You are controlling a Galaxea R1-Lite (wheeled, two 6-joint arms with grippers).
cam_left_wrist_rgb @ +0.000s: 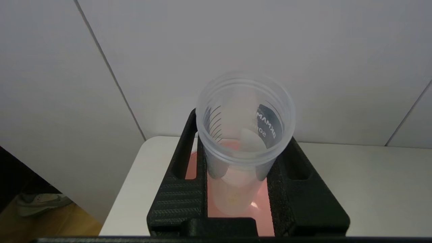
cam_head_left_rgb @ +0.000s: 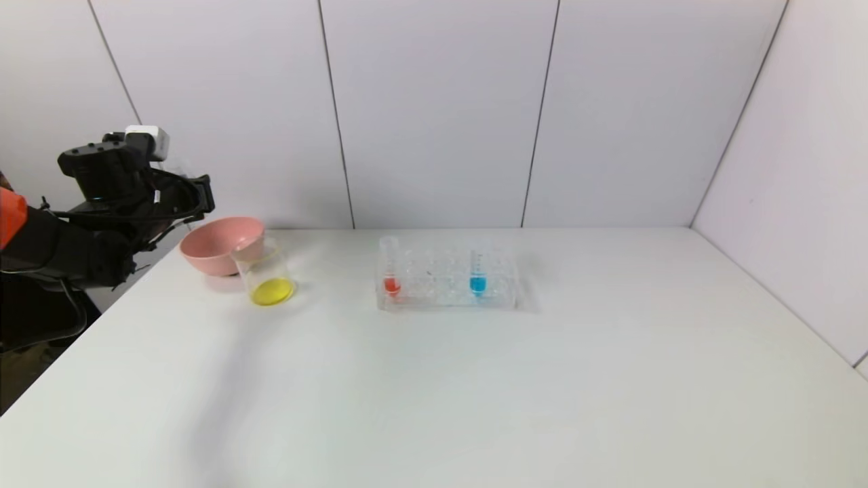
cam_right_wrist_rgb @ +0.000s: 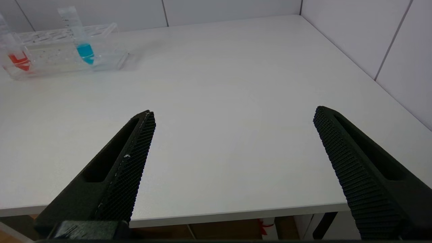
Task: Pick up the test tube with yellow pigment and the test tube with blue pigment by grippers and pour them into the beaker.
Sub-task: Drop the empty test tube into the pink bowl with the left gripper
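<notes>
I will use my left gripper to release the empty test tube inside the pink bowl (cam_head_left_rgb: 222, 241) (cam_left_wrist_rgb: 239, 212) behind the beaker.
My left gripper (cam_head_left_rgb: 182, 198) hangs at the table's far left, above the pink bowl (cam_head_left_rgb: 220, 244), shut on the test tube with yellow pigment (cam_left_wrist_rgb: 243, 111). The tube's open mouth faces the wrist camera, and only a faint yellow trace shows at its bottom. The beaker (cam_head_left_rgb: 266, 276) stands in front of the bowl with yellow liquid in its bottom. The test tube with blue pigment (cam_head_left_rgb: 478, 270) stands upright in the clear rack (cam_head_left_rgb: 447, 299); the right wrist view shows this blue tube (cam_right_wrist_rgb: 82, 44) too. My right gripper (cam_right_wrist_rgb: 233, 111) is open over the table's near edge, holding nothing.
A tube with red-orange liquid (cam_head_left_rgb: 391, 271) stands at the rack's left end. The pink bowl (cam_left_wrist_rgb: 268, 219) shows between my left fingers. Walls close the table at the back and right. The left table edge lies just beside the bowl.
</notes>
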